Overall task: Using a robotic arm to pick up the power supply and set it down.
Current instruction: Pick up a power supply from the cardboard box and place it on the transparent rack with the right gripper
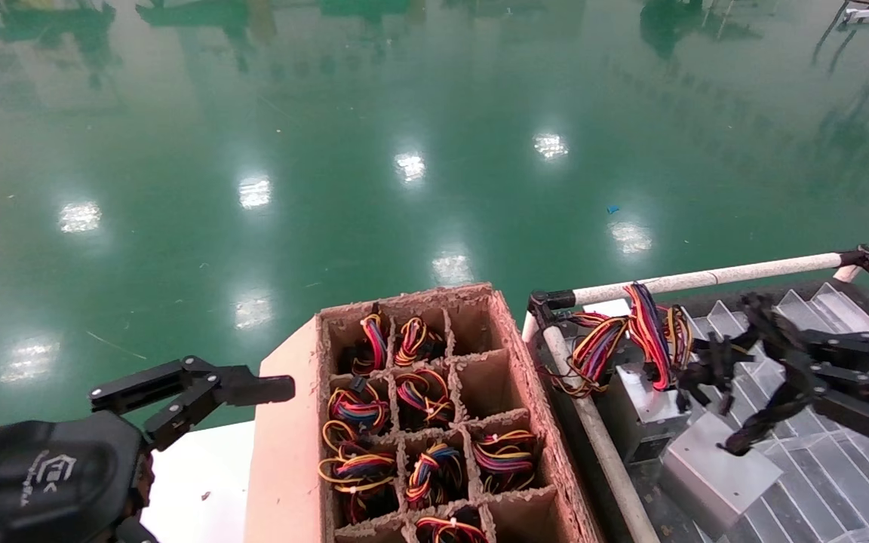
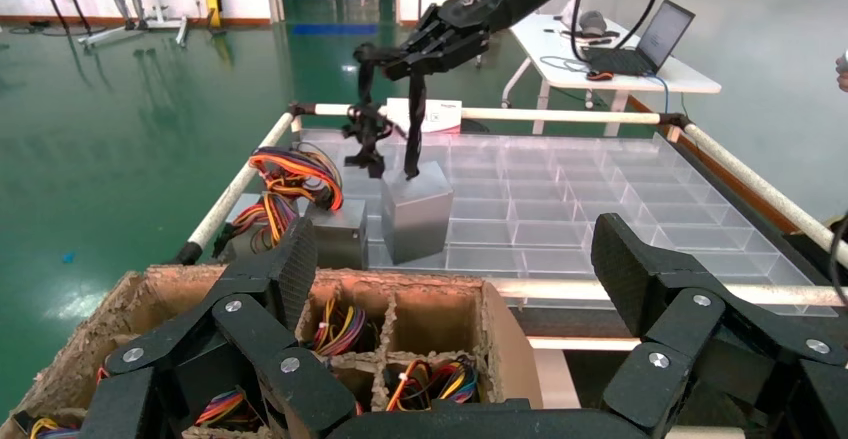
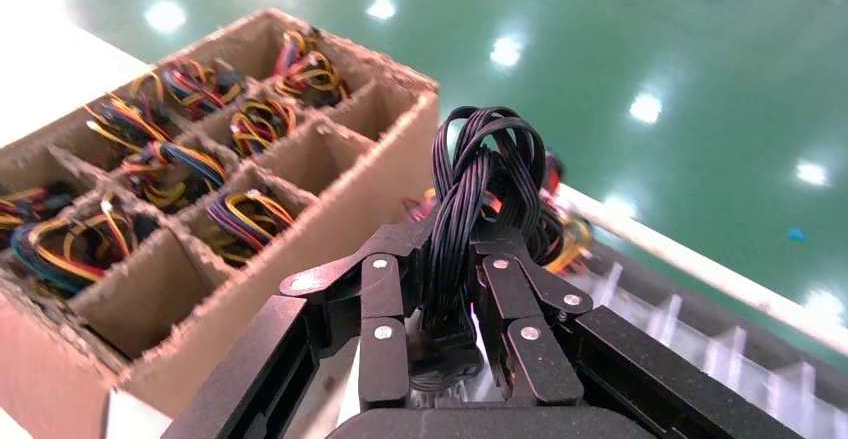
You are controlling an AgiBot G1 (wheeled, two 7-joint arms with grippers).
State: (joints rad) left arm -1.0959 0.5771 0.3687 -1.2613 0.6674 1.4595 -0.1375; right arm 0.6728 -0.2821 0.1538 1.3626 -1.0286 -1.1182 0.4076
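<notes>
The robot's right gripper needs to lower and then release the power supply, which still hangs tilted above the clear divided tray, on the tray (image 1: 683, 480), right up against the grey box with the coloured wires.
The power supply (image 1: 713, 467) is a plain silvery box hanging tilted above the clear divided tray (image 1: 827, 483), also seen in the left wrist view (image 2: 415, 214). Its black cable bundle (image 3: 470, 179) rises from its upper end. My right gripper (image 1: 723, 407) reaches in from the right and is shut around that bundle at the box's top, shown from afar (image 2: 390, 164) and up close (image 3: 440, 289). My left gripper (image 1: 193, 388) hangs open and idle beside the cardboard box, its pads wide apart (image 2: 460, 279).
A cardboard divider box (image 1: 506, 332) holds several units with red-yellow-blue wires. Another grey box (image 1: 638, 407) with a coloured wire bundle (image 1: 649, 328) stands next to the power supply. White tube rails (image 1: 706, 277) frame the tray. A desk with a laptop (image 2: 640, 44) lies beyond.
</notes>
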